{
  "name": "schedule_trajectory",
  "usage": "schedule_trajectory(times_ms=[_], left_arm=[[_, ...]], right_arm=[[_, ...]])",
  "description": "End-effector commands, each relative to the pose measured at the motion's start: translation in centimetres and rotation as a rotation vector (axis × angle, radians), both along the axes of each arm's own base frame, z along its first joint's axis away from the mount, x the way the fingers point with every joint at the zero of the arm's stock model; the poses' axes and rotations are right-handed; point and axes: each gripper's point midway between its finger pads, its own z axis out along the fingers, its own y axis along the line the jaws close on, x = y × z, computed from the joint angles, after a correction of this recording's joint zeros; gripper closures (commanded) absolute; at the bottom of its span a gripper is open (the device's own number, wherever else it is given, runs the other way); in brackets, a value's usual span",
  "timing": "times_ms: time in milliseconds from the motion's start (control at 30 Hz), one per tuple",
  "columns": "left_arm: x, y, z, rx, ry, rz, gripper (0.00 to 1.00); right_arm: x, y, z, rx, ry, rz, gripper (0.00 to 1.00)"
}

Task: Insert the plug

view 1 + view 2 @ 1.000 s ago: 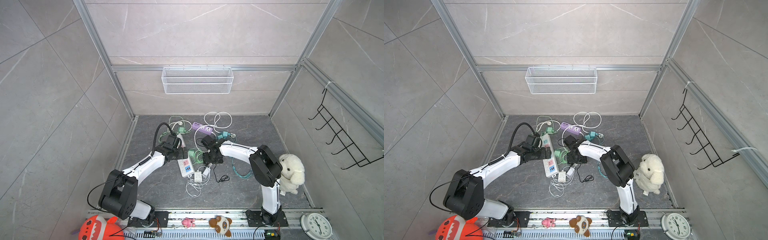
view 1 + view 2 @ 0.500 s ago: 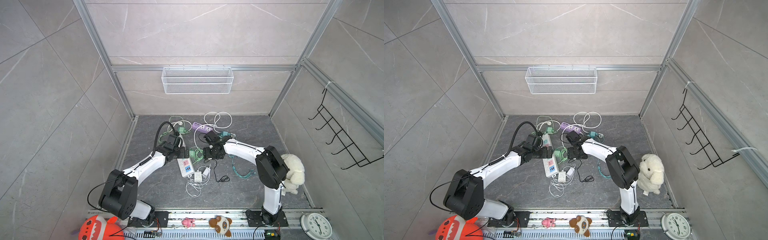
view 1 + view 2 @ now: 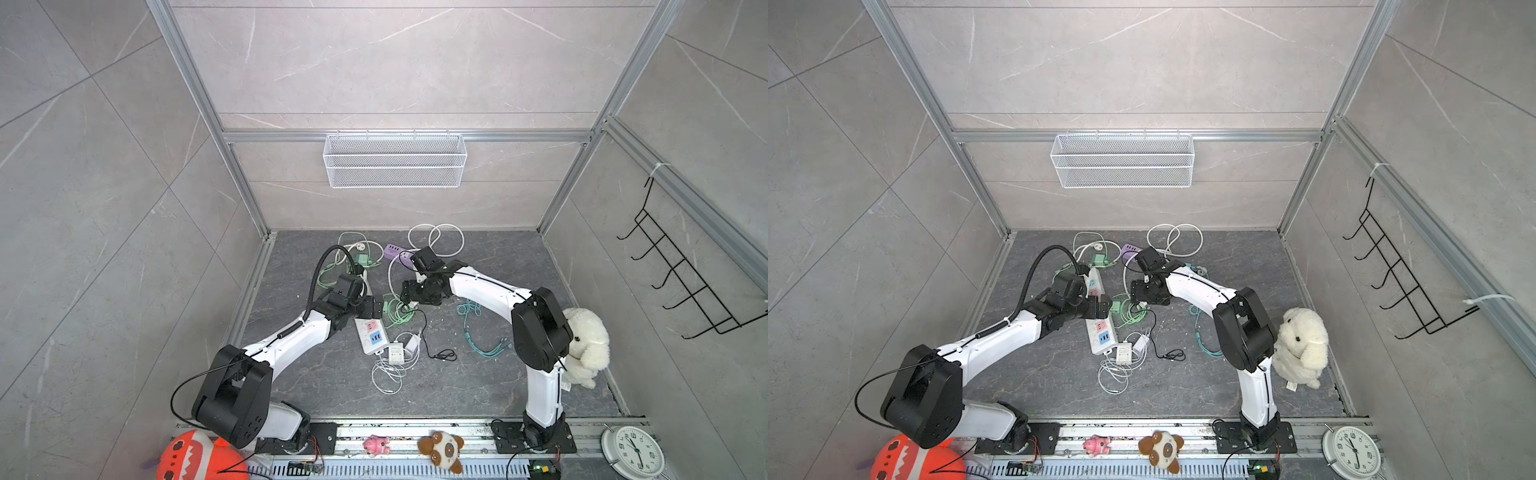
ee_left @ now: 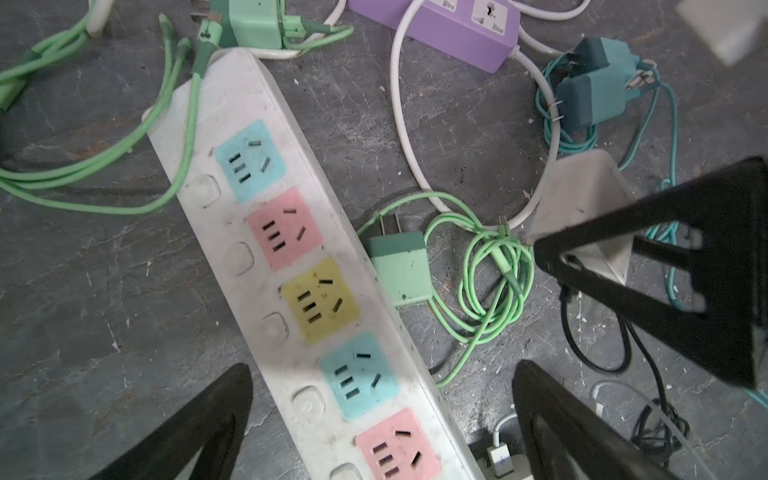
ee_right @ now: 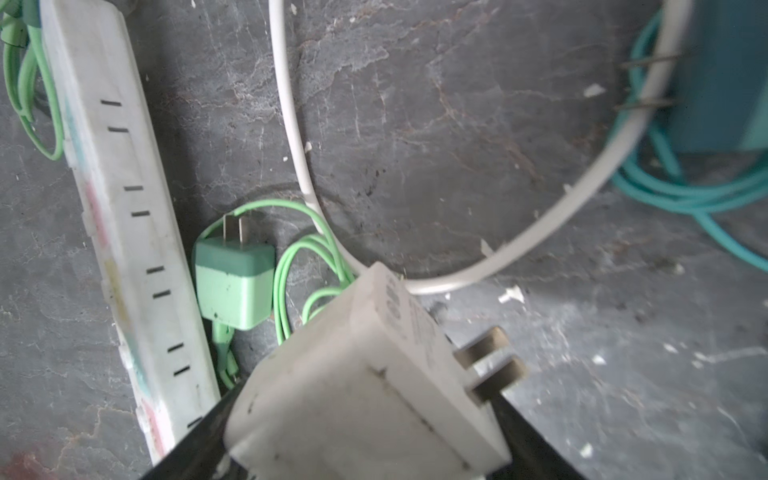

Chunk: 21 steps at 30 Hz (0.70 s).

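Note:
Next, I release the white plug from my right gripper on the white power strip's pink socket (image 3: 370, 320), next to the blue socket.
The plug (image 5: 365, 374) is a white block with two flat prongs, and my right gripper (image 5: 361, 436) is shut on its sides. It hangs tilted just above the floor, prongs pointing away from the white power strip (image 5: 124, 232). In both top views my right gripper (image 3: 409, 297) (image 3: 1138, 297) sits just right of the strip (image 3: 371, 334) (image 3: 1100, 332). My left gripper (image 4: 382, 374) (image 3: 376, 309) is open above the strip (image 4: 291, 232), one finger on each side of it and apart from it. The strip's coloured sockets show nothing plugged in.
A green adapter (image 4: 401, 266) with coiled green cable lies against the strip's side. A purple strip (image 4: 457, 29), teal adapters (image 4: 594, 91) and white cable loops lie behind. A white charger (image 3: 397, 353) and a black cable (image 3: 440, 353) lie at the strip's near end. A plush dog (image 3: 586, 345) sits by the right arm.
My right gripper has moved up and a little back with the plug, and that arm's elbow has swung right. The left arm has hardly moved.

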Motion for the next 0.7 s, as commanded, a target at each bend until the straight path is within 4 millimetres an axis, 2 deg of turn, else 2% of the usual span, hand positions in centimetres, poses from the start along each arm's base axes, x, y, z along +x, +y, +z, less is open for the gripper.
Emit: schedule_trajectory(times_ms=[0, 67, 200, 300, 367, 500, 567, 667], left_arm=[[0.2, 0.5, 1.5, -0.013, -0.069, 0.034, 0.0], [0.0, 1.1, 1.6, 0.011, -0.085, 0.043, 0.0], [-0.3, 3.1, 2.2, 0.07, -0.128, 0.1, 0.0], [-0.4, 5.6, 2.9, 0.127, -0.151, 0.22, 0.0], [-0.8, 8.2, 3.0, 0.199, -0.111, 0.349, 0.0], [-1.9, 11.5, 3.5, 0.329, 0.006, 0.51, 0.0], [-2.1, 11.8, 3.4, 0.338, 0.046, 0.528, 0.0], [-2.6, 12.9, 3.0, 0.279, 0.088, 0.586, 0.0]], right_arm=[[-0.6, 1.7, -1.4, 0.044, 0.073, 0.102, 0.51], [-1.1, 1.7, -1.9, 0.027, 0.099, 0.154, 0.5], [-2.1, 2.0, -1.2, 0.012, 0.101, 0.307, 0.5], [-2.4, 2.2, 0.0, -0.009, 0.076, 0.406, 0.51], [-2.7, 2.6, 1.1, -0.022, 0.041, 0.48, 0.52], [-5.2, 5.0, 2.2, -0.089, -0.033, 0.718, 0.5], [-6.5, 6.1, 1.9, -0.163, -0.059, 0.825, 0.47], [-7.1, 7.1, 1.3, -0.244, -0.077, 0.882, 0.48]])
